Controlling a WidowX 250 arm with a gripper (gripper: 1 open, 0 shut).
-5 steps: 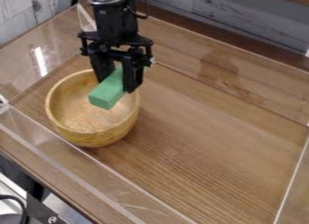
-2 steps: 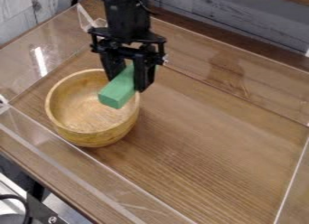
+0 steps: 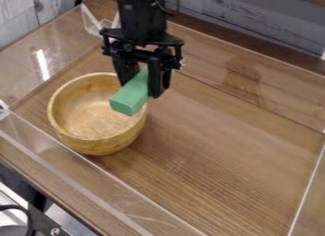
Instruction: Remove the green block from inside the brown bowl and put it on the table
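Note:
Next, my gripper releases the green block, now tilted over the bowl's rim, on the bare table (image 3: pixel 196 167) beside the brown bowl, roughly half the width of the bowl away from it.
The green block (image 3: pixel 128 96) hangs tilted in the air over the right rim of the brown bowl (image 3: pixel 89 114), clamped at its upper end by my black gripper (image 3: pixel 143 81), which is shut on it. The block's lower end sits just above the bowl's rim. The bowl, light tan wood, stands on the left part of the table (image 3: pixel 229 145) and holds nothing inside. The arm reaches down from the top of the view.
Low clear acrylic walls (image 3: pixel 152 216) run along the table's edges. Bare wood-grain surface stretches to the right of and in front of the bowl. A grey plank wall (image 3: pixel 254 16) stands behind.
The gripper has carried the green block up and to the right, from over the bowl's inside to above its right rim.

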